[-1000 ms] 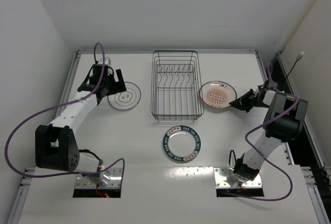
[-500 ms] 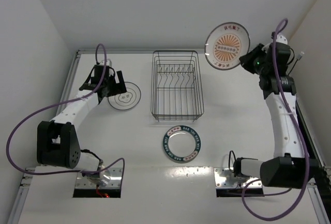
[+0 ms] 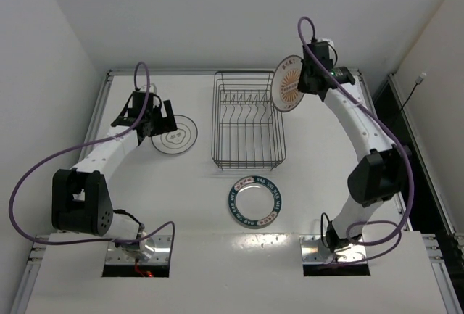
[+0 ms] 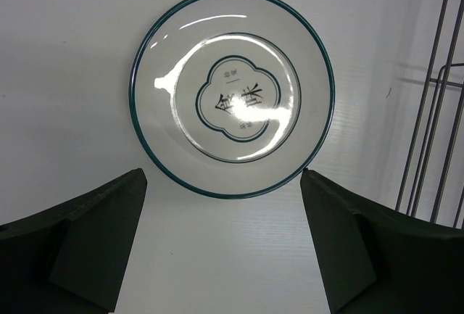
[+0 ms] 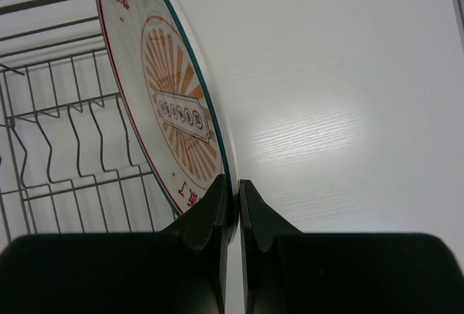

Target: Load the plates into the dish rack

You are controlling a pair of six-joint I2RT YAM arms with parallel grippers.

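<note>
The robot's right gripper should release the orange sunburst plate in the dish rack's end slot (image 3: 269, 105) (image 5: 141, 124), next to the nearest side wires.
The dark wire dish rack (image 3: 246, 122) stands at the table's middle back. My right gripper (image 3: 303, 85) is shut on the rim of the orange sunburst plate (image 3: 288, 83) and holds it upright in the air at the rack's far right corner; the right wrist view shows the plate (image 5: 170, 107) on edge between my fingers (image 5: 217, 205), with the rack's prongs (image 5: 65, 147) to its left. The white plate with dark rings (image 3: 175, 134) lies flat left of the rack. My left gripper (image 3: 154, 118) is open, just near of that plate (image 4: 232, 93). The lettered-rim plate (image 3: 254, 201) lies flat in front of the rack.
White walls enclose the table on the left, back and right. The rack's wire side (image 4: 435, 111) shows at the right of the left wrist view. Purple cables loop off both arms.
My right arm has carried the sunburst plate from the table at the right, up high, then left to above the rack's far right corner, turned on edge. The left arm has stayed put.
</note>
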